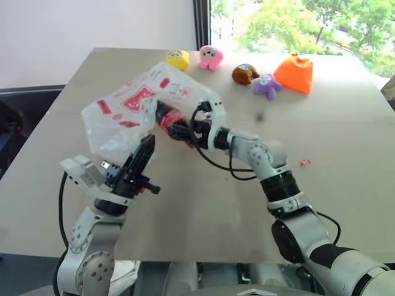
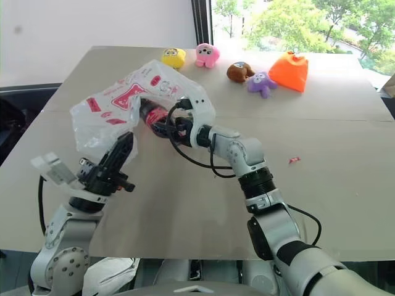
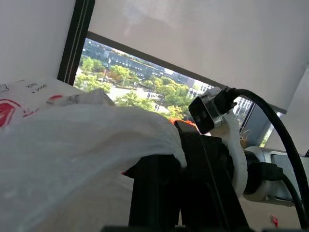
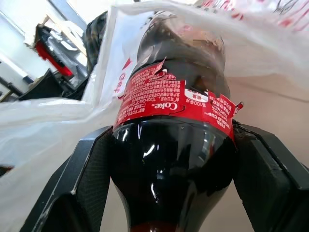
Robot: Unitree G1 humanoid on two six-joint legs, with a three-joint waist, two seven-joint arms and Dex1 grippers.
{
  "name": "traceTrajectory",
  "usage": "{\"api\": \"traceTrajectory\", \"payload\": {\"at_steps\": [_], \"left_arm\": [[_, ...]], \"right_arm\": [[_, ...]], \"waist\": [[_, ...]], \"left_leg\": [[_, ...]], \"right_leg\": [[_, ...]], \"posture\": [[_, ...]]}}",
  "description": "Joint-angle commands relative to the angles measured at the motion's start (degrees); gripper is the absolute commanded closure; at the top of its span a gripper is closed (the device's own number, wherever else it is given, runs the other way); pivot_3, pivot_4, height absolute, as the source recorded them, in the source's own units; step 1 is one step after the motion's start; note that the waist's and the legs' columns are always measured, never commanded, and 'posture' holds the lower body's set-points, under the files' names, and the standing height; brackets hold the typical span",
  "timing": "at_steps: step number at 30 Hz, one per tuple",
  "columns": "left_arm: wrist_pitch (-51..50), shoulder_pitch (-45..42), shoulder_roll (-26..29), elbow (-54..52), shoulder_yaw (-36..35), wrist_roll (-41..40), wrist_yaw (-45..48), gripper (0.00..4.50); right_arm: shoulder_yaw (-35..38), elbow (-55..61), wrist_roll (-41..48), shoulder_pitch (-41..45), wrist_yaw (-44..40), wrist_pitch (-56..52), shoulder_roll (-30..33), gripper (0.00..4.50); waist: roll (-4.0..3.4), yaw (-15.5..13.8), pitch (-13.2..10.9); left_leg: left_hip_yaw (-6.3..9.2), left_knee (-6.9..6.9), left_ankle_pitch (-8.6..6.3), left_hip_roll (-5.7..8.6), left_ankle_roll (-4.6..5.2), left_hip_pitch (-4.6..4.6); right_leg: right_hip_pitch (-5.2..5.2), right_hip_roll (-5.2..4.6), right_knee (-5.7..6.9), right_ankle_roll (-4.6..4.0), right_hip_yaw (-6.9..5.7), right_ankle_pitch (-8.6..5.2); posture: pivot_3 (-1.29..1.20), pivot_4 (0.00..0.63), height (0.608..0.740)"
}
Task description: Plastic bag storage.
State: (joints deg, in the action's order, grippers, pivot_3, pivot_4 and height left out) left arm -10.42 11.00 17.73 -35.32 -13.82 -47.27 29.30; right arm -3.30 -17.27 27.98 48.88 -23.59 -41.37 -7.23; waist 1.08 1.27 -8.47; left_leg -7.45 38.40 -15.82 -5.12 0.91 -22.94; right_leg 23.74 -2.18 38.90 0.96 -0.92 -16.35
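I should use my right gripper to set the cola bottle down inside the plastic bag, on the table [image 1: 200, 118] in front of the pink plush.
The plastic bag [image 1: 123, 114], thin translucent white with red marks, hangs bunched above the table's left half. My left gripper [image 1: 147, 148] is below it, pointing up, shut on the bag's lower edge; the film drapes over its black fingers [image 3: 193, 183]. My right gripper [image 1: 179, 126] reaches in from the right, shut on a dark cola bottle [image 4: 174, 145] with a red label. The bottle's far end lies inside the bag's [image 4: 58, 121] mouth, with film over and beside it. The bottle [image 1: 168, 118] lies roughly level.
Along the back of the tan table [image 1: 345, 142] sit a yellow plush [image 1: 178, 59], a pink plush [image 1: 210, 57], a brown plush [image 1: 245, 74], a purple plush [image 1: 266, 85] and an orange cloth pouch [image 1: 294, 74]. A small red scrap [image 1: 304, 163] lies at the right.
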Motion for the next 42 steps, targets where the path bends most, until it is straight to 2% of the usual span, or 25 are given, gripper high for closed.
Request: {"api": "traceTrajectory", "payload": {"at_steps": [1, 5, 7, 10, 14, 19, 22, 26, 30, 33, 36, 42], "left_arm": [[-0.5, -0.3, 1.3, -0.6, 1.5, -1.1, 3.5, 4.5], [-2.9, 0.8, 3.2, -0.9, 2.4, -4.1, 7.3, 4.5], [-3.6, 1.6, 4.1, -0.9, 2.6, -4.8, 8.8, 4.5], [-3.8, 1.9, 4.8, -0.2, 2.2, -4.6, 10.1, 4.5], [-5.2, 3.0, 5.8, -1.0, 2.1, -7.0, 11.9, 4.5], [-6.3, 4.7, 7.0, -1.6, 2.1, -8.4, 13.8, 4.5], [-6.7, 5.7, 7.5, -2.3, 2.0, -8.8, 14.2, 4.5], [-5.8, 6.7, 7.3, -2.8, 1.4, -8.0, 13.7, 4.5], [-4.6, 5.8, 6.9, -2.1, 0.8, -6.7, 13.2, 4.5], [-3.9, 4.3, 6.9, -1.1, 0.8, -5.5, 13.3, 4.5], [-2.8, -0.1, 6.5, 1.4, 1.1, -3.2, 12.9, 4.5], [-1.2, -8.5, 5.3, 6.6, 2.2, 0.1, 12.4, 4.5]], "right_arm": [[4.4, -2.8, -1.3, 3.5, 3.4, 5.6, 0.2, 1.46], [7.6, -11.3, -3.4, 6.2, 7.1, 11.8, -1.1, 1.46], [8.0, -13.6, -3.0, 7.3, 4.2, 15.9, -2.4, 1.46], [7.7, -12.6, -0.7, 7.9, -0.9, 16.2, -3.6, 1.46], [7.8, -15.4, -3.0, 8.0, 0.9, 18.7, -3.0, 1.46], [5.3, -16.2, -3.8, 7.3, -3.1, 18.4, -2.8, 1.46], [6.2, -21.0, -6.7, 8.7, 0.5, 25.2, -2.5, 1.46], [10.1, -27.5, -9.4, 11.0, 9.8, 37.4, -1.6, 1.46], [13.3, -28.0, -11.3, 10.3, 17.9, 46.8, -0.5, 1.46], [14.4, -25.8, -12.8, 8.5, 22.7, 51.2, -0.1, 1.46], [14.1, -18.7, -15.3, 4.1, 27.5, 53.0, 1.3, 1.46], [12.9, 4.8, -18.8, -9.0, 33.1, 44.0, 3.0, 1.46]], "waist": [[0.0, 0.0, 0.0], [-0.03, 0.2, 0.0], [-0.04, 0.8, 0.0], [-0.05, 1.4, 0.0], [-0.05, 1.2, 0.0], [-0.06, 1.2, 0.0], [-0.06, 1.2, 0.0], [-0.06, 0.9, 0.0], [-0.07, 1.1, -0.1], [-0.09, 1.3, -0.1], [-0.09, 1.2, -0.1], [-0.1, 0.6, -0.1]], "left_leg": [[0.01, 0.0, 0.0, 0.0, 0.0, 0.02], [-0.02, -0.06, 0.01, -0.06, -0.01, 0.03], [-0.01, -0.13, 0.01, -0.08, -0.01, 0.03], [0.03, -0.24, 0.0, -0.09, -0.02, -0.01], [0.03, -0.26, 0.0, -0.12, -0.02, -0.01], [0.01, -0.17, 0.0, -0.11, -0.02, -0.01], [0.04, -0.18, 0.0, -0.12, -0.02, 0.01], [0.02, -0.15, 0.0, -0.08, -0.02, -0.03], [0.03, -0.15, 0.0, -0.07, -0.02, -0.04], [0.03, -0.18, 0.0, -0.1, -0.03, -0.02], [0.02, -0.18, 0.0, -0.11, -0.03, -0.01], [0.04, -0.14, 0.01, -0.07, -0.04, -0.09]], "right_leg": [[0.0, 0.01, 0.02, 0.0, 0.02, 0.0], [0.04, 0.11, 0.05, -0.02, 0.01, 0.0], [0.08, 0.13, 0.02, -0.02, 0.06, -0.01], [0.2, 0.12, -0.04, -0.01, 0.2, -0.01], [0.26, 0.13, -0.02, -0.01, 0.2, -0.01], [0.24, 0.11, 0.02, -0.01, 0.21, -0.01], [0.24, 0.12, 0.02, -0.01, 0.19, -0.01], [0.23, 0.07, 0.02, -0.01, 0.17, -0.01], [0.24, 0.05, 0.01, -0.01, 0.19, -0.01], [0.25, 0.09, 0.03, -0.01, 0.2, -0.01], [0.25, 0.09, 0.04, -0.01, 0.23, -0.01], [0.18, -0.01, -0.02, 0.0, 0.19, -0.01]], "posture": [[0.0, 0.15, 0.74], [0.0, 0.15, 0.74], [0.0, 0.15, 0.74], [0.0, 0.15, 0.74], [0.0, 0.15, 0.74], [0.0, 0.15, 0.74], [0.0, 0.15, 0.74], [0.0, 0.15, 0.74], [0.0, 0.15, 0.74], [0.0, 0.15, 0.74], [0.0, 0.15, 0.74], [0.0, 0.15, 0.74]]}}
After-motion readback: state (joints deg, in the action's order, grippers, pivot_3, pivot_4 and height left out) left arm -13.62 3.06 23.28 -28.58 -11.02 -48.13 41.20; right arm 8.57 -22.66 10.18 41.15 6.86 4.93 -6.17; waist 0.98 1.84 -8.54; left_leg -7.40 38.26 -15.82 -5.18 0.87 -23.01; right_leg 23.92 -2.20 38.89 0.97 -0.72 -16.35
